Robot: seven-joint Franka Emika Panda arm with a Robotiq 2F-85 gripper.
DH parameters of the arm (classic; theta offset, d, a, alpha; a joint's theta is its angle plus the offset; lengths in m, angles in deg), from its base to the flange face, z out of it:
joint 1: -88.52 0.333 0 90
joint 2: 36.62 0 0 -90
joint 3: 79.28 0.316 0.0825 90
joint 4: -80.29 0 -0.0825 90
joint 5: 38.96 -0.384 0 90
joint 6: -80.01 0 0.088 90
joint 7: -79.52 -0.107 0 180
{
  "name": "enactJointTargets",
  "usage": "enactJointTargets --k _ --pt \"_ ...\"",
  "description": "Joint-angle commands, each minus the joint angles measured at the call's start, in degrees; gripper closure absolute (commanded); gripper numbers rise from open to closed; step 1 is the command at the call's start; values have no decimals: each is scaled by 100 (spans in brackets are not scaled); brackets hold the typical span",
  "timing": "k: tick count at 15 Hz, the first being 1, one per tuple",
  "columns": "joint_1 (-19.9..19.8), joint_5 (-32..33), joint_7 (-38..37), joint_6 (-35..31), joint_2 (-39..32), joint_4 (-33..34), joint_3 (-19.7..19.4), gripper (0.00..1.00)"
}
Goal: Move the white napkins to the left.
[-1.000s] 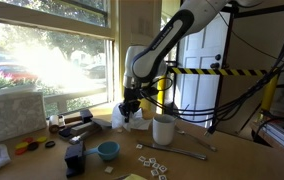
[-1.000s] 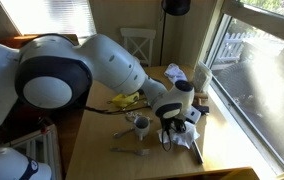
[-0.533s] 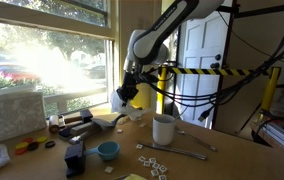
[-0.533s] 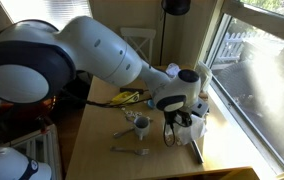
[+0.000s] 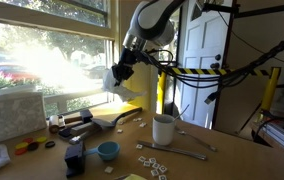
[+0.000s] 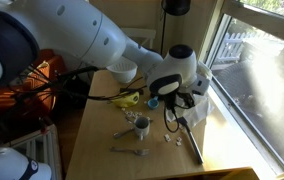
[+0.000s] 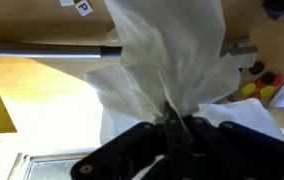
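Note:
I should set the white napkins on the small round discs [image 5: 29, 153] before the white box with my gripper.
My gripper [image 7: 174, 122] is shut on the white napkins [image 7: 167, 50], which hang from the jaws in a crumpled bunch. In an exterior view the gripper [image 5: 123, 70] holds the napkins [image 5: 113, 78] high above the wooden table [image 5: 197, 165], in front of the bright window. In an exterior view the gripper [image 6: 186, 92] is near the window side of the table [image 6: 97, 120]; the napkins [image 6: 179, 109] show only partly behind it.
A white mug [image 5: 163, 129], a blue bowl [image 5: 108, 150], scattered letter tiles [image 5: 152, 162], a black tool [image 5: 75, 158] and a metal rod [image 5: 187, 152] lie on the table. A white box [image 5: 14, 114] stands by the window. The wrist view shows a long rod [image 7: 52, 48].
The gripper has risen from table level with the napkins in it and moved toward the window. The napkins now hang clear of the table.

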Motion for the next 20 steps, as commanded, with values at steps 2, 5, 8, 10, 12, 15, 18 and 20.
enactJointTargets --k 2,5,8,10,12,15,18,20 --pt "41 -41 1012 -191 134 -1 467 99" --pt "270 63 1446 -44 -79 363 780 99" --pt "558 180 1842 -56 -159 563 1059 99" --pt "648 181 2240 -56 -271 776 1286 99" --pt "695 79 2074 -86 -94 517 1241 95" --pt "699 80 2348 -87 -230 705 1406 95" --pt "627 10 2486 -216 -398 819 1478 99" --pt "732 219 2587 -285 -769 1290 1388 99"
